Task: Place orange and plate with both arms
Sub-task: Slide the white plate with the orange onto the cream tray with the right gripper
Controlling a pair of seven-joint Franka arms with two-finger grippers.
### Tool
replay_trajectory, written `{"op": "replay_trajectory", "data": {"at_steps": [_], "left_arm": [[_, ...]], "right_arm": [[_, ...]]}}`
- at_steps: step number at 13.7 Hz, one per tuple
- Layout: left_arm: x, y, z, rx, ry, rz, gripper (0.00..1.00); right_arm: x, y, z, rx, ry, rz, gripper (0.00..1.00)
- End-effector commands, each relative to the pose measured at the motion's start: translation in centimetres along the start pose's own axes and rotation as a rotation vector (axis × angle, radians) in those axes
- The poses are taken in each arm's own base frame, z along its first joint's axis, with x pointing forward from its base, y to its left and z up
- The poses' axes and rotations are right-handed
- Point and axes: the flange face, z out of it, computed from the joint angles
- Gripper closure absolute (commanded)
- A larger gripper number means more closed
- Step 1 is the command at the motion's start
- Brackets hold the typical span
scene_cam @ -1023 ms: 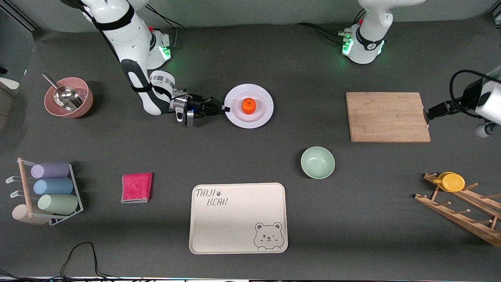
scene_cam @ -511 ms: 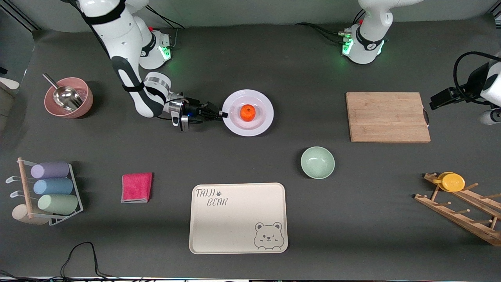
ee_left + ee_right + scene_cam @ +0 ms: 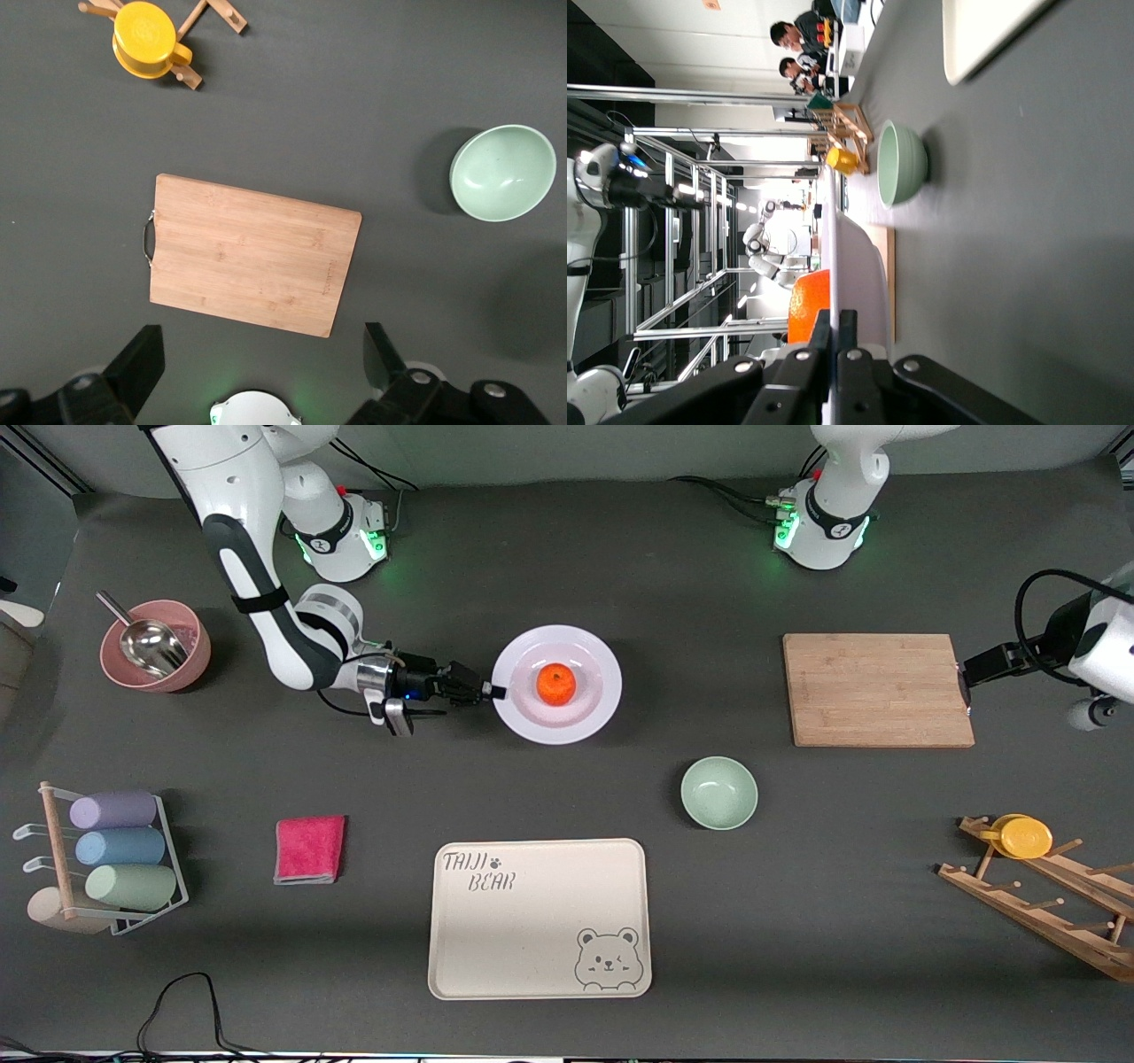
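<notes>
The white plate with the orange will go down from my right gripper on the cream tray (image 3: 541,892), between its lettering and bear.
The white plate (image 3: 595,662) hangs level a little above the middle of the table, with the orange (image 3: 555,683) on its centre. My right gripper (image 3: 493,691) is shut on the plate's rim at the edge toward the right arm's end. In the right wrist view the fingers (image 3: 824,341) pinch the plate's rim (image 3: 855,266), and the orange (image 3: 811,305) shows just past them. My left gripper (image 3: 967,671) hovers beside the handle end of the cutting board (image 3: 877,689). It stands open (image 3: 261,359) and holds nothing.
A pale-green bowl (image 3: 718,792) and the cream bear tray (image 3: 539,918) lie nearer the camera than the plate. A pink cloth (image 3: 309,849), a pink bowl with a scoop (image 3: 155,646), a cup rack (image 3: 115,859) and a wooden rack with a yellow cup (image 3: 1026,836) stand around.
The right arm has raised the plate with the orange and drawn it slightly toward the right arm's end and the camera. The left gripper has shifted only a little beside the board.
</notes>
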Motion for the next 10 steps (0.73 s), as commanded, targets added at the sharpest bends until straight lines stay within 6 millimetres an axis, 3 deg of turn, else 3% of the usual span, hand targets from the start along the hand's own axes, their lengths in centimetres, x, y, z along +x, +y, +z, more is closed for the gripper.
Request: {"op": "replay_trajectory", "data": {"at_steps": [1, 3, 6, 8, 10], "left_arm": [[0.2, 1.3, 0.2, 0.041, -0.020, 0.021, 0.00], [0.4, 1.4, 0.4, 0.044, -0.018, 0.028, 0.00], [0.4, 1.6, 0.3, 0.043, -0.015, 0.023, 0.00], [0.2, 2.3, 0.3, 0.042, -0.017, 0.031, 0.00], [0.5, 1.5, 0.3, 0.028, -0.018, 0.015, 0.00]], "right_arm": [[7.2, 1.7, 3.9, 0.026, -0.002, -0.018, 1.00], [12.7, 2.0, 5.6, -0.006, 0.021, -0.031, 1.00], [20.8, 2.8, 6.5, -0.046, 0.012, -0.043, 1.00], [24.5, 2.9, 6.7, -0.059, 0.019, -0.046, 1.00], [27.5, 2.8, 6.2, -0.069, 0.041, -0.056, 1.00]]}}
